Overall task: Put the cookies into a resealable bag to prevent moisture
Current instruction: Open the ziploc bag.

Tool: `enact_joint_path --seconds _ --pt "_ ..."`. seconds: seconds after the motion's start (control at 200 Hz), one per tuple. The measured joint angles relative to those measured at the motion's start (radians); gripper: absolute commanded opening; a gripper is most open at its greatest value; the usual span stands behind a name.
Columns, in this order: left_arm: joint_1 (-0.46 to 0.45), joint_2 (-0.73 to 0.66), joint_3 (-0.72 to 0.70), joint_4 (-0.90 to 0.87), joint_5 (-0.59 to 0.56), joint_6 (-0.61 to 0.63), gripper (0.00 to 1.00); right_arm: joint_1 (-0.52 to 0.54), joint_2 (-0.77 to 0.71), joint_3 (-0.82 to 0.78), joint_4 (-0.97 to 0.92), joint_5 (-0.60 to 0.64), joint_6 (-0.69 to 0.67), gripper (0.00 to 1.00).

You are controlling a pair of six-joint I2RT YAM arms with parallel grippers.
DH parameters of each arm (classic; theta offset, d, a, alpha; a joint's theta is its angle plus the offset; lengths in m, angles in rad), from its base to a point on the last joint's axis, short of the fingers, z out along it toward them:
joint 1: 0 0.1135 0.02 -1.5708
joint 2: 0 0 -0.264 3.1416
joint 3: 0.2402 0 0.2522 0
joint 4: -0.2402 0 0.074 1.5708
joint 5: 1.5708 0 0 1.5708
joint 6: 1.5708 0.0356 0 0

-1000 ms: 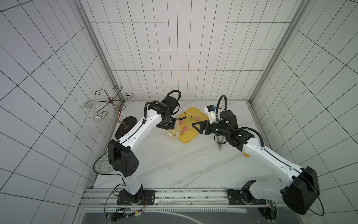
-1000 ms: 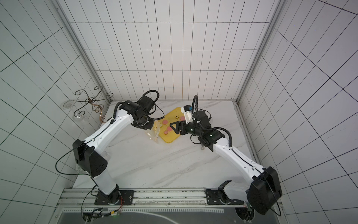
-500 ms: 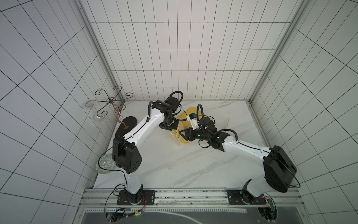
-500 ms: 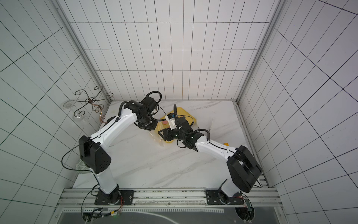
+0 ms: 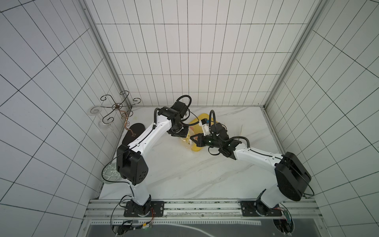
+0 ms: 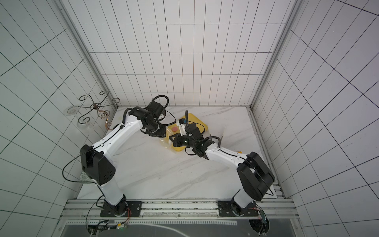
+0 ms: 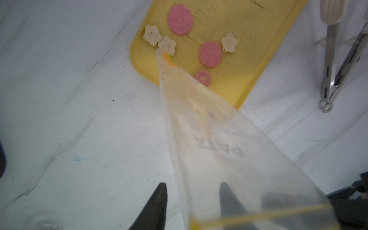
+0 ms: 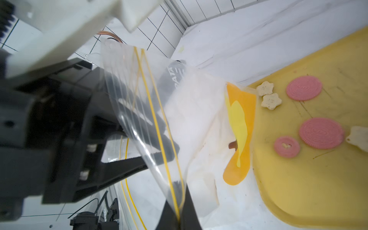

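My right gripper, nearer the tongs, is shut on the bag's zip edge. Next, my left gripper takes the zip's loose end [image 7: 194, 223] before my right gripper fetches the tongs.
The resealable bag [image 8: 151, 111] is a clear pouch with yellow zip lines and an orange-yellow patch, hanging at the near corner of the yellow tray [image 7: 258, 29]. My right gripper [image 8: 179, 217] is shut on the bag's zip edge. In the left wrist view the bag [image 7: 209, 139] hangs in front of one finger. My left gripper [image 7: 193, 184] is open, its jaws standing apart. The cookies lie on the tray: pink discs [image 7: 180, 19] [image 7: 210, 54] [image 7: 202, 78] and cream stars [image 7: 152, 35] [image 7: 229, 42]. In both top views the two grippers [image 5: 180, 133] [image 5: 192, 138] meet over the bag [image 6: 165, 141].
Metal tongs [image 7: 330, 79] lie on the marble beside the tray. A wire stand [image 5: 115, 106] and a dark oval board [image 5: 136, 130] sit at the back left. A patterned dish [image 5: 108, 174] is behind the left arm's base.
My right arm swung left from over the tray to the bag's mouth and shut on its zip edge. My left gripper, shut before, has opened its jaws.
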Motion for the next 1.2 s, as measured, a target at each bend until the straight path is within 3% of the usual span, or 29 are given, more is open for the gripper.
enact_joint_path --seconds 0.23,0.42,0.55,0.62,0.8,0.935,1.105,1.204 --pt "0.040 -0.127 -0.076 0.086 0.094 -0.043 0.47 -0.031 0.000 0.000 -0.001 -0.048 0.126 0.00" --pt "0.035 -0.153 -0.130 0.118 0.147 -0.074 0.22 -0.037 0.008 0.000 -0.003 -0.061 0.178 0.00" --pt "0.035 -0.153 -0.140 0.134 0.163 -0.074 0.12 -0.037 0.019 0.000 0.000 -0.079 0.202 0.00" --pt "0.037 -0.153 -0.140 0.137 0.169 -0.075 0.00 -0.037 0.023 -0.001 0.002 -0.087 0.213 0.00" --pt "0.044 -0.147 -0.120 0.100 0.126 -0.045 0.00 -0.039 0.023 -0.005 0.020 -0.095 0.248 0.00" --pt "0.045 -0.142 -0.075 0.030 0.057 -0.018 0.00 -0.047 0.023 -0.006 -0.001 -0.067 0.254 0.10" --pt "0.045 -0.145 -0.075 0.011 0.063 -0.011 0.00 -0.050 0.023 -0.006 -0.046 -0.029 0.209 0.28" --pt "0.037 -0.142 -0.075 0.009 0.079 -0.011 0.00 -0.050 0.016 -0.005 -0.061 -0.015 0.142 0.49"
